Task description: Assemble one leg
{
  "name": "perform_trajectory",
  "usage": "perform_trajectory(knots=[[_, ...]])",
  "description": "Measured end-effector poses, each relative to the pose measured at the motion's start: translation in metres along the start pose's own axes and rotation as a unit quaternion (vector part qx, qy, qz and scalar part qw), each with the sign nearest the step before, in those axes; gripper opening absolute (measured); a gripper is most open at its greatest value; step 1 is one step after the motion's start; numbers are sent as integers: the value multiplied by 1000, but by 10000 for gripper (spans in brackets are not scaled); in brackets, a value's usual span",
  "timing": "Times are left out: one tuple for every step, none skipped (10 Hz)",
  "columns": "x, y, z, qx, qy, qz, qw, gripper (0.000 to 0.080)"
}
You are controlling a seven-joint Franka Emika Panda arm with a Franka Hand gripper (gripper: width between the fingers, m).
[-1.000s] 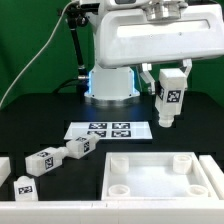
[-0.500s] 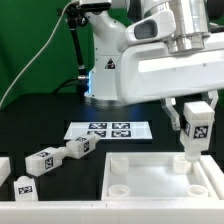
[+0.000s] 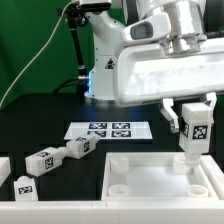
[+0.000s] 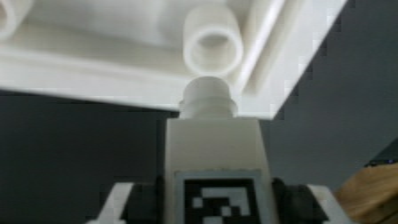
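Next, the gripper releases the tagged leg upright in the panel's front corner socket point(image 3: 199, 190) point(image 4: 214, 45), on the side of the panel beneath the gripper.
My gripper point(image 3: 194, 110) is shut on a white leg point(image 3: 193, 130) with a black-and-white tag, held upright. Its lower peg hangs above the near right corner hole point(image 3: 186, 160) of the wide flat white panel point(image 3: 150, 180). In the wrist view the leg point(image 4: 217, 150) runs from my gripper point(image 4: 217, 205) toward the panel's round corner socket point(image 4: 228, 45), its peg tip close to the panel edge. Three more legs lie on the table at the exterior view's left: one point(image 3: 82, 148), one point(image 3: 42, 159) and one point(image 3: 24, 185).
The marker board point(image 3: 110, 130) lies flat behind the panel. The robot base point(image 3: 105, 75) stands at the back, before a green backdrop. A further white piece point(image 3: 3, 166) shows at the left edge.
The gripper with the leg moved to the exterior view's right and down a second ago, reaching the panel's near right corner; over the last half second it barely moved.
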State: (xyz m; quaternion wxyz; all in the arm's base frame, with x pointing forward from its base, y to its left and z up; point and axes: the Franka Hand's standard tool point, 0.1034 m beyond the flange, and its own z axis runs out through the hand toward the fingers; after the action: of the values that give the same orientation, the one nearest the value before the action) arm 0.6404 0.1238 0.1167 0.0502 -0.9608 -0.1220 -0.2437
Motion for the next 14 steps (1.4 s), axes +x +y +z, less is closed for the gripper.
perform_trajectory(knots=[[-2,-3,6,2,-3,0,1000,281],[-4,-5,12,4,-5,-1,1000,281],[-6,-7,18,5,-8,-1,1000,281],[-9,-8,24,6,-9,0,1000,281],[-12,-9,29,8,-12,0,1000,281],[-13,-9,30,8,-13,0,1000,281],[-13,-9,31,8,-12,0,1000,281],[-12,-8,31,7,-12,1,1000,281],[-11,-7,32,7,-10,1,1000,281],[-10,-6,33,6,-7,2,1000,281],[-10,-5,34,5,-1,2,1000,281],[-11,-5,36,5,-1,2,1000,281],[-14,-6,39,5,-3,3,1000,281],[-18,-7,42,6,-5,3,1000,281]])
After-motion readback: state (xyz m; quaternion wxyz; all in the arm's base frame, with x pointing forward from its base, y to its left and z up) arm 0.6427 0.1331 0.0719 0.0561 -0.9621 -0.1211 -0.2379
